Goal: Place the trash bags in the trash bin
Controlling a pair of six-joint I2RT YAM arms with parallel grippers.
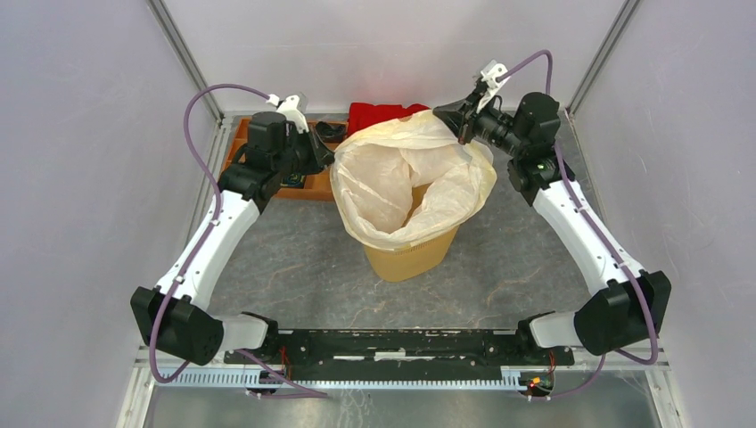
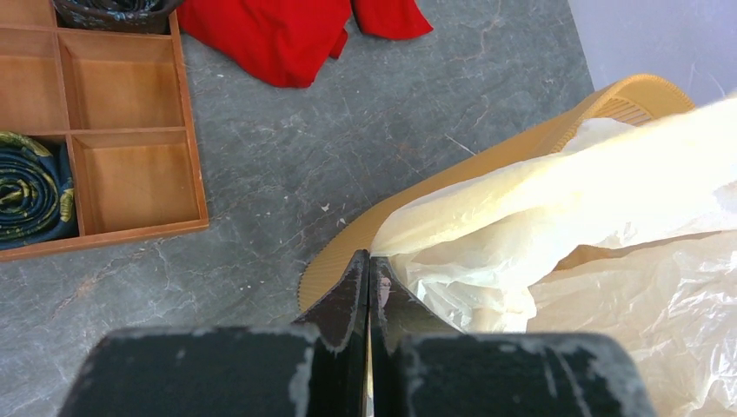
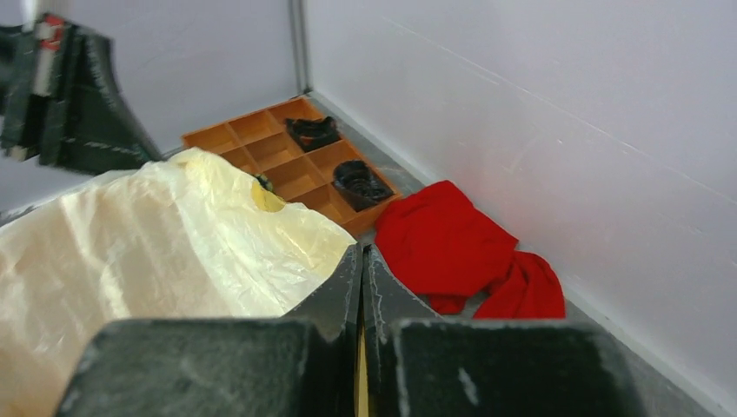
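Note:
The robot's left gripper is holding the far corner of the trash bag while the bag bunches up inside the bin, so it should take a new grip on the bag's nearer side edge (image 1: 341, 212) and pull down.
The yellow-orange trash bin (image 1: 412, 254) stands mid-table. The cream-white trash bag (image 1: 401, 174) is spread open over its mouth, and its rim drapes over the bin's edges. My left gripper (image 1: 327, 159) is shut on the bag's left edge. In the left wrist view its tips (image 2: 369, 257) pinch the plastic (image 2: 565, 187) away from the bin's ribbed rim (image 2: 487, 156). My right gripper (image 1: 447, 119) is shut on the bag's far right edge and holds it up above the bin. In the right wrist view its tips (image 3: 361, 250) sit at the bag's (image 3: 156, 252) corner.
A brown wooden compartment tray (image 1: 242, 143) lies at the back left, holding dark rolled items (image 2: 26, 191) (image 3: 358, 182). A red cloth (image 1: 379, 114) lies behind the bin near the back wall and also shows in both wrist views (image 2: 278, 35) (image 3: 443, 243). Walls enclose the table on three sides.

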